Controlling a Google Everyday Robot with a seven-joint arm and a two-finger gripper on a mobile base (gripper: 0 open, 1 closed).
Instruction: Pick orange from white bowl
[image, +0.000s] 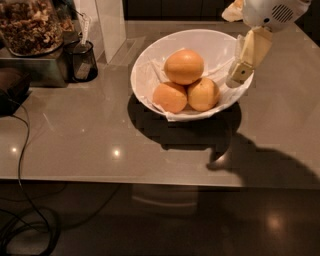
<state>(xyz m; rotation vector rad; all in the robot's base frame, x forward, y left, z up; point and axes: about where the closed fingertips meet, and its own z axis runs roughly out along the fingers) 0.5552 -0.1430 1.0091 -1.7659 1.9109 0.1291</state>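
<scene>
The largest orange lies on top of the smaller ones in the white bowl, and next my gripper will close on the sides of the largest orange (193, 68).
The white bowl (220, 42), lined with crumpled white paper, stands on the grey table, right of its middle. Three oranges show in it. The largest orange (184, 66) lies on top of two smaller ones (170, 97) (203, 94); a fourth is hidden. My gripper (232, 46) comes in from the upper right and hangs over the bowl's right rim, to the right of the oranges and apart from them. It is open and empty. One cream finger (248, 56) points down at the rim; the other (233, 11) is at the top edge.
A dark mesh cup (82, 61) stands at the back left beside a glass jar of nuts (29, 25) and a white box (111, 26). A black cable (21, 150) runs off the left edge. The table's front edge (150, 181) lies near.
</scene>
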